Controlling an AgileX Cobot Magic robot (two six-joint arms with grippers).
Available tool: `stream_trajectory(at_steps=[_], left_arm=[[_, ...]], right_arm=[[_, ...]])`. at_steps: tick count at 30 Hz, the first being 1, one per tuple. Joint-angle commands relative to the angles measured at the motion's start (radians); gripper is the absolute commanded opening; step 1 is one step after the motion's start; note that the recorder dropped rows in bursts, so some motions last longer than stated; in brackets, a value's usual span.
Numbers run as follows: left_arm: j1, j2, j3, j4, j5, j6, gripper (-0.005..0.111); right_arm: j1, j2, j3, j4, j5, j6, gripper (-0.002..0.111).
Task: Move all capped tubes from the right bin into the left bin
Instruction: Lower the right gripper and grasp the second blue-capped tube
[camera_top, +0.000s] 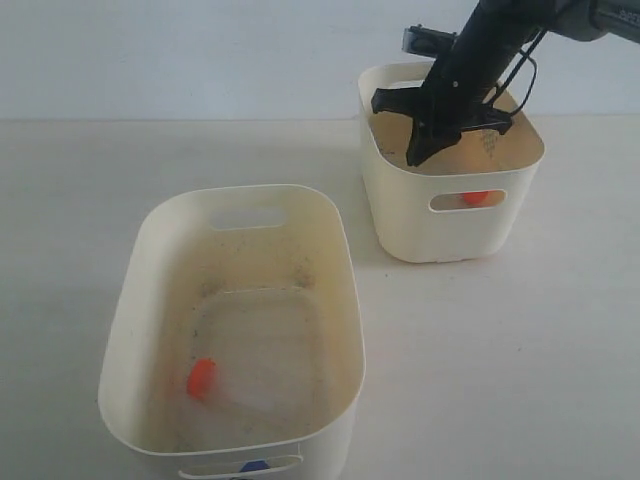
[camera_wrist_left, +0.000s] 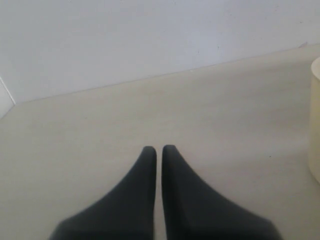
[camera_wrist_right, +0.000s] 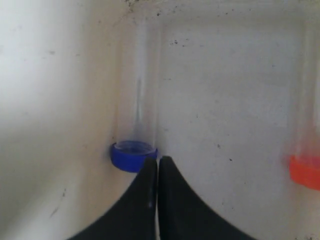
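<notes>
My closed right fingers sit beside the blue cap, so next I open them, lower them around the tube and grip the tube (camera_wrist_right: 136, 131) near its cap.
The right bin (camera_top: 400, 215) stands at the back right with my right gripper (camera_top: 415, 156) reaching down inside it. In the right wrist view that gripper (camera_wrist_right: 158, 160) is shut with nothing between its fingers, its tips right beside the blue cap of a clear capped tube (camera_wrist_right: 133, 155) lying along the bin wall. A second tube with an orange cap (camera_wrist_right: 305, 172) lies further off; its cap shows through the bin's slot (camera_top: 475, 198). The left bin (camera_top: 335, 260) holds an orange-capped tube (camera_top: 201, 378) and a blue cap (camera_top: 255, 465) behind its front slot. My left gripper (camera_wrist_left: 159, 149) is shut over bare table.
A cream bin wall (camera_wrist_left: 315, 120) shows at the edge of the left wrist view. A pale wall runs behind the table. The two bins stand apart, with table surface (camera_top: 480, 350) between and in front of them.
</notes>
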Motion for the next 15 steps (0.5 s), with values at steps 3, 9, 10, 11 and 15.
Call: stream_trajectory(at_steps=[3,9,10,11,15], left_arm=[[-0.001,0.0,-0.004,-0.004,-0.008,-0.013,0.004],[-0.001,0.0,-0.004,-0.004,-0.008,-0.013,0.004],[-0.001,0.0,-0.004,-0.004,-0.008,-0.013,0.004],[-0.001,0.0,-0.004,-0.004,-0.008,-0.013,0.004],[-0.001,0.0,-0.004,-0.004,-0.008,-0.013,0.004]], right_arm=[[0.0,0.016,-0.003,0.01,-0.03,-0.036,0.0],[0.0,0.056,-0.003,0.009,-0.036,-0.045,0.0],[0.0,0.056,-0.003,0.009,-0.039,-0.046,0.0],[0.0,0.056,-0.003,0.009,-0.04,-0.048,0.0],[0.0,0.056,-0.003,0.009,-0.04,-0.041,0.0]])
